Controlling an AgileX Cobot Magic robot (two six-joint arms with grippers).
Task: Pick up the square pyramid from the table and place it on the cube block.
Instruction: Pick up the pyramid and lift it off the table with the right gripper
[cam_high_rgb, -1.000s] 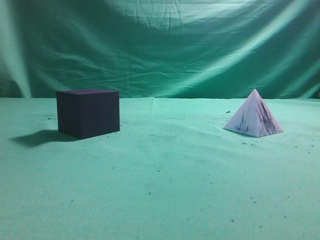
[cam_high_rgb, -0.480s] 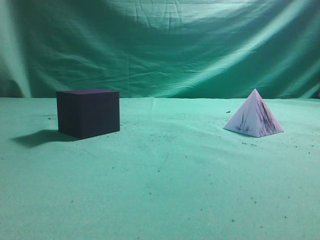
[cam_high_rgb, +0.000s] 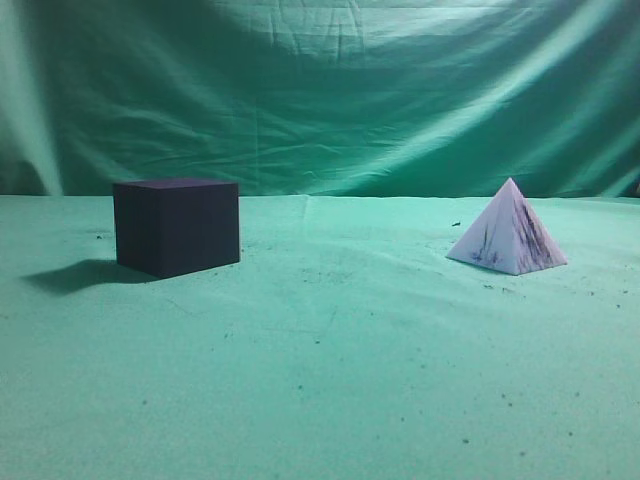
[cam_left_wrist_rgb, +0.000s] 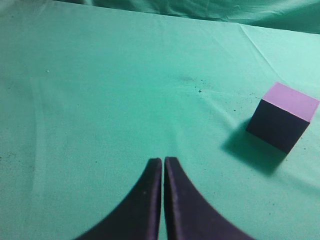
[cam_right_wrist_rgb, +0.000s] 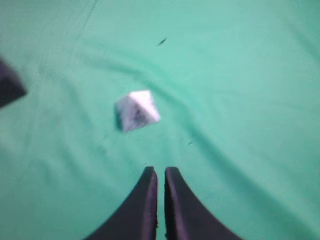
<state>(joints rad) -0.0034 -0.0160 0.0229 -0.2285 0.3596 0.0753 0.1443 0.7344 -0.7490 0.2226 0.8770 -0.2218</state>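
Note:
Next, my right gripper grips the square pyramid on two (cam_high_rgb: 511, 241) (cam_right_wrist_rgb: 136, 112) opposite sloping sides, low down near the pyramid's base.
The square pyramid (cam_high_rgb: 510, 232), white-lilac with black streaks, stands on the green table (cam_high_rgb: 330, 380) at the right. It also shows, blurred, in the right wrist view (cam_right_wrist_rgb: 137, 110), ahead and a little left of my right gripper (cam_right_wrist_rgb: 160, 170), which is shut and empty. The dark cube block (cam_high_rgb: 176, 225) stands at the left. It shows in the left wrist view (cam_left_wrist_rgb: 283, 116), far right of my left gripper (cam_left_wrist_rgb: 163, 161), which is shut and empty. A corner of the cube block shows in the right wrist view (cam_right_wrist_rgb: 9, 86). Neither gripper shows in the exterior view.
A green cloth backdrop (cam_high_rgb: 320, 90) hangs behind the table. Small dark crumbs speckle the cloth, and a dark fleck (cam_right_wrist_rgb: 161, 42) lies beyond the pyramid. Wide green cloth lies between cube and pyramid.

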